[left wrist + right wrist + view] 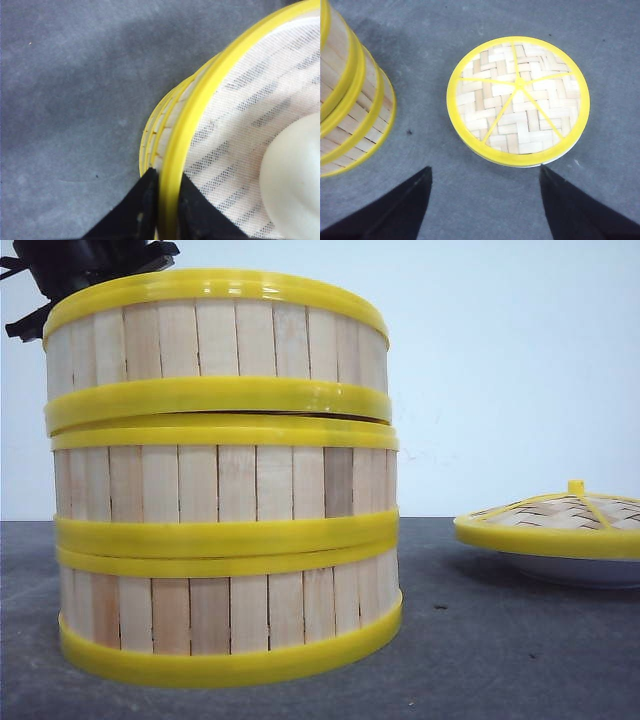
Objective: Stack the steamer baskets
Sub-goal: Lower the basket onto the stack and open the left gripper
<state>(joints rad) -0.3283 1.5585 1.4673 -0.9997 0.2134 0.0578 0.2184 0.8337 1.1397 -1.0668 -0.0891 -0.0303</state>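
I should use my left gripper to set the top basket down flush on the middle basket's yellow upper rim (228,427).
Three steamer baskets stand one on another at the left of the front view: the bottom one (230,610), the middle one (225,485) and the top one (215,340). A thin dark gap shows under the top basket's right side. My left gripper (167,175) is shut on the top basket's yellow rim (210,95), one finger outside the wall and one inside; from the front only its black body (85,265) shows behind the basket. Over bare table, my right gripper (485,170) hangs open and holds nothing, between the stack (350,110) and the lid.
A domed woven lid (560,515) (517,100) with yellow rim lies on a white plate (580,570) at the right. Inside the top basket lie a white mesh cloth (250,100) and a round white lump (295,185). The table (480,640) is dark grey.
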